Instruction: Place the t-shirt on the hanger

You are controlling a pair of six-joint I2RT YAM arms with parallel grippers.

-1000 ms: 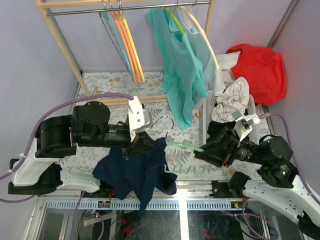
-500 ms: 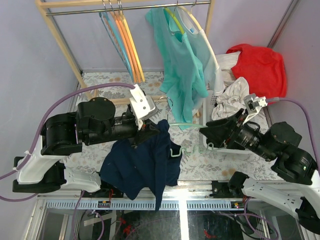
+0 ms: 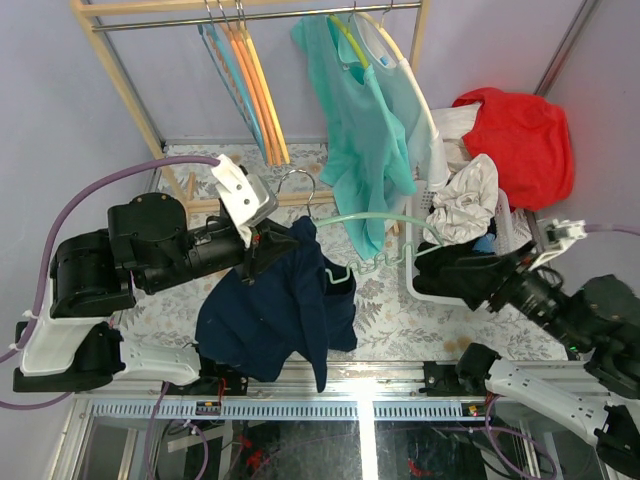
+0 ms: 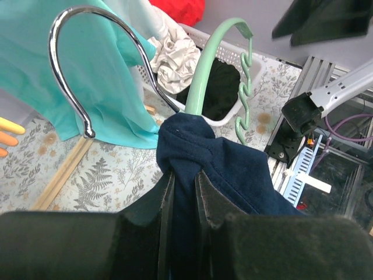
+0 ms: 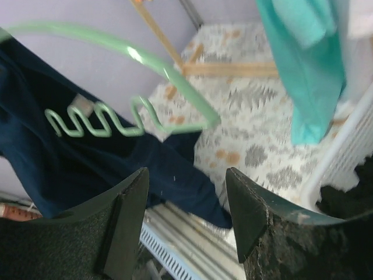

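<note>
I will close my right gripper on the loose neckline (image 3: 344,270) of the navy t-shirt, next to the hanger's wavy bar, because the loose end of the hanger is still bare.
My left gripper (image 3: 262,243) is shut on the navy t-shirt (image 3: 275,310) at a bunched part by the hanger's neck and holds it above the table. In the left wrist view the fingers (image 4: 166,204) pinch the navy t-shirt (image 4: 233,169). The mint-green hanger (image 3: 365,218) sticks out of the cloth to the right, with its wavy bar (image 3: 362,268) bare and its silver hook (image 3: 298,180) pointing back. The hanger (image 4: 204,76) and hook (image 4: 73,52) also show in the left wrist view. My right gripper (image 3: 425,268) is open and empty, just right of the hanger's free end. The hanger (image 5: 145,64) lies beyond the right gripper (image 5: 186,175).
A wooden rack (image 3: 130,90) at the back holds orange hangers (image 3: 262,90) and a teal shirt (image 3: 365,140) on a yellow hanger. A white basket (image 3: 440,290) of clothes stands at the right, with a red garment (image 3: 520,135) behind it.
My left gripper has lifted the t-shirt and hanger up and towards the back left. My right arm has drawn back to the right, and the hanger's right end now hangs free.
</note>
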